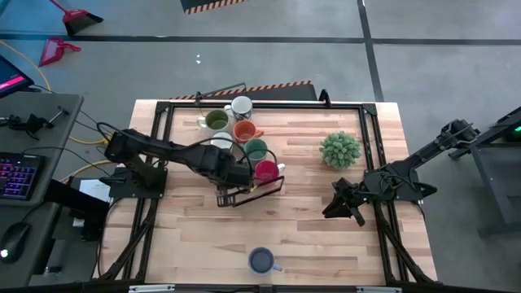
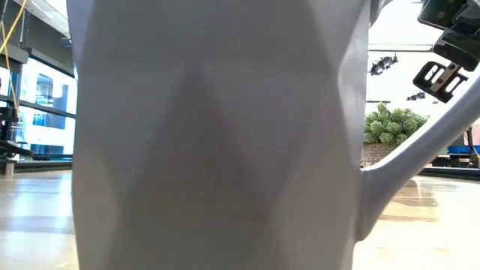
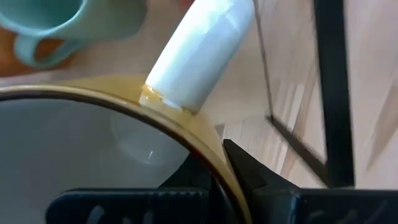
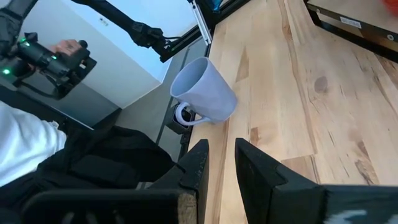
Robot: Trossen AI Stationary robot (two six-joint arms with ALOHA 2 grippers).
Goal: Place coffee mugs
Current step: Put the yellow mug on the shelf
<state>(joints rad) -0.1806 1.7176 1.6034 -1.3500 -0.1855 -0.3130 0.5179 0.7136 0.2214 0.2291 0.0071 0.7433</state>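
My left gripper will let go of the yellow mug on the shelf (image 1: 234, 166) next to the red mug, near the teal mug. The yellow mug is now just near the mug cluster.
My left gripper (image 1: 244, 185) is shut on a yellow mug with a gold rim (image 3: 74, 143), near the mug cluster; in the high view my left arm mostly hides it (image 1: 279, 169) beside the red mug (image 1: 266, 171). The cluster holds olive green (image 1: 216, 120), white (image 1: 242, 106), orange (image 1: 246, 130), teal and red mugs, all standing on the shelf. A blue mug (image 1: 260, 260) stands alone near the front edge. My right gripper (image 1: 342, 207) waits nearly shut at the right, its fingers (image 4: 227, 165) holding nothing. My left gripper holds the yellow mug by its rim (image 3: 211, 146), on the side near the handle (image 3: 199, 56). One finger is inside the mug and one finger (image 3: 249, 171) outside, coming from above and pointing down. The mug stays upright; whether its base touches the shelf, I cannot tell.
A spiky green plant (image 1: 339, 149) stands right of the cluster. The shelf's thin black frame (image 1: 256, 194) is by my left gripper. The blue mug (image 2: 225, 135) fills the low view. A person (image 4: 31, 143) sits beyond the table's front edge.
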